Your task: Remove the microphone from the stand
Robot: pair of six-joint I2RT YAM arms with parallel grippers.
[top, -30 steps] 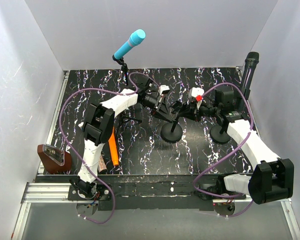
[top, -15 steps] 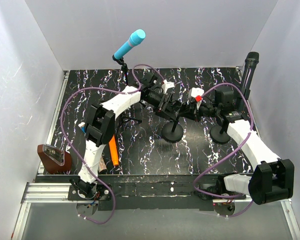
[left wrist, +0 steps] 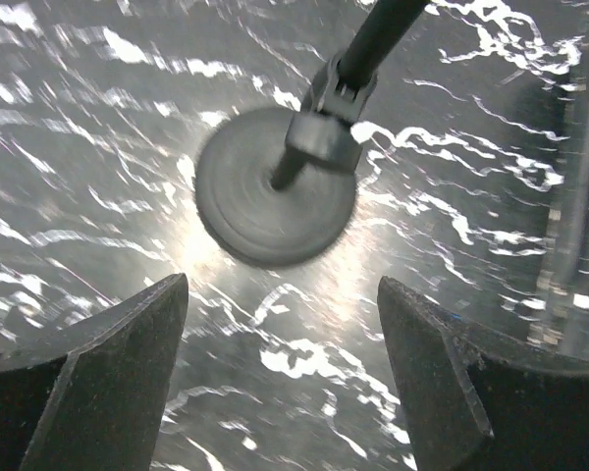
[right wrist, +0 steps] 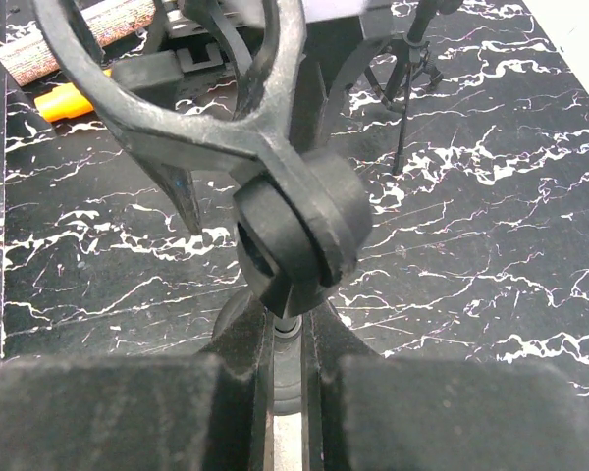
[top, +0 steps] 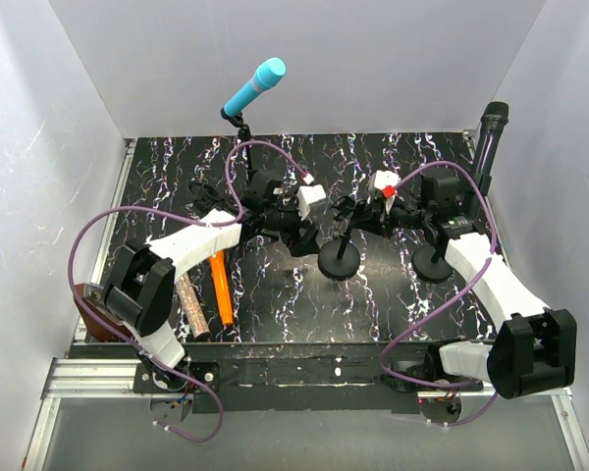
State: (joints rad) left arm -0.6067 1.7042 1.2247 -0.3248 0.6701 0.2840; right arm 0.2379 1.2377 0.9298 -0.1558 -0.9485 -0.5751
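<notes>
The pole's collar is beyond my open left fingers, so I should move in, grip the collar's knob (left wrist: 324,144) and turn it.
A black stand with a round base (top: 339,262) stands mid-table. My right gripper (top: 359,218) is shut on its pole just under the swivel joint (right wrist: 299,231). The forked clip (right wrist: 167,98) above the joint is empty. My left gripper (top: 312,240) is open, low over the table left of the base (left wrist: 275,186), nothing between its fingers (left wrist: 128,343). An orange microphone (top: 219,289) and a glittery one (top: 187,304) lie flat at the left. A blue microphone (top: 255,86) sits on a tripod stand at the back.
A black microphone (top: 489,137) stands on a second round base (top: 434,263) by the right wall, close behind my right arm. A brown object (top: 103,304) lies at the table's left edge. The tripod legs (right wrist: 407,88) are well to the left of the held stand. White walls enclose three sides.
My left gripper has opened and drawn back left and down from the top of the stand, its elbow swinging out left. The right gripper keeps its grip on the pole.
</notes>
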